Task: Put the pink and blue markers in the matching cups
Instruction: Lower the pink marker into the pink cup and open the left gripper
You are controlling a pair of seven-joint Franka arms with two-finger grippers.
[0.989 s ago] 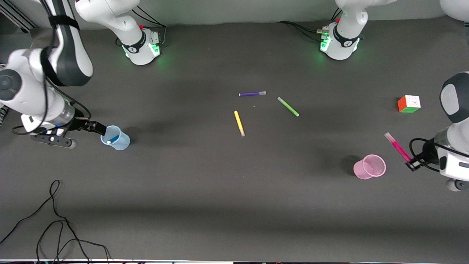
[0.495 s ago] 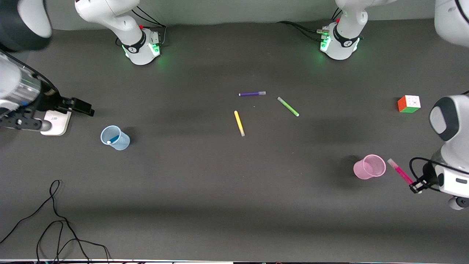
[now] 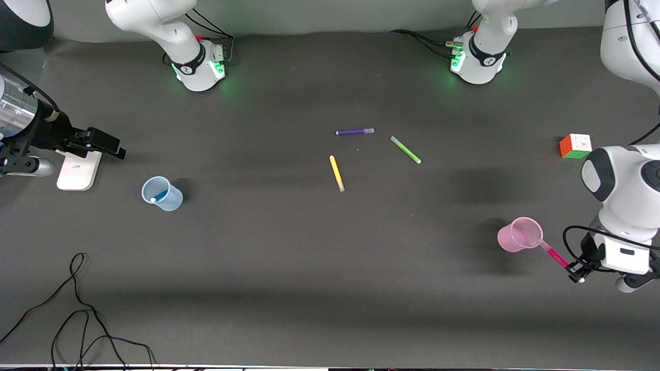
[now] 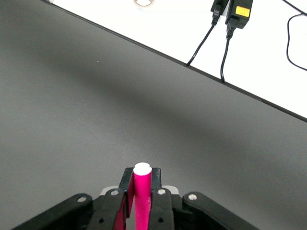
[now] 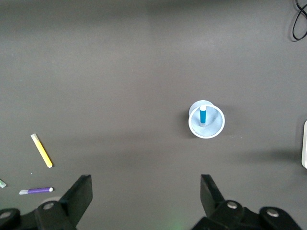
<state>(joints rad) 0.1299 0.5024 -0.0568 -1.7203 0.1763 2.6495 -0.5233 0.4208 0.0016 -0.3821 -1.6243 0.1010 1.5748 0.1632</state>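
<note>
The pink marker will leave my left gripper inside the pink cup (image 3: 527, 238), leaning on the cup's rim nearest that gripper. The marker now reaches the pink cup's rim.
The pink marker (image 3: 553, 253) is held tilted in my left gripper (image 3: 575, 273), which is shut on its upper end. Its pale cap end reaches the rim of the pink cup (image 3: 518, 236) at the left arm's end of the table. In the left wrist view the marker (image 4: 142, 194) stands between the shut fingers of the left gripper (image 4: 141, 181). The blue marker (image 3: 158, 196) stands inside the blue cup (image 3: 166, 198). My right gripper (image 3: 111, 144) is open and empty, raised beside a white device. The right wrist view shows the blue cup (image 5: 206, 129) with the blue marker (image 5: 203, 116) in it, past the open right gripper (image 5: 145, 192).
A purple marker (image 3: 355, 132), a green marker (image 3: 405, 149) and a yellow marker (image 3: 336, 173) lie mid-table. A colour cube (image 3: 575, 146) sits at the left arm's end. A white device (image 3: 77, 172) lies at the right arm's end. A black cable (image 3: 77, 309) trails near the front edge.
My left gripper has carried the pink marker down toward the front camera until its cap reaches the pink cup's rim. My right gripper has lifted away from the blue cup, leaving the blue marker inside.
</note>
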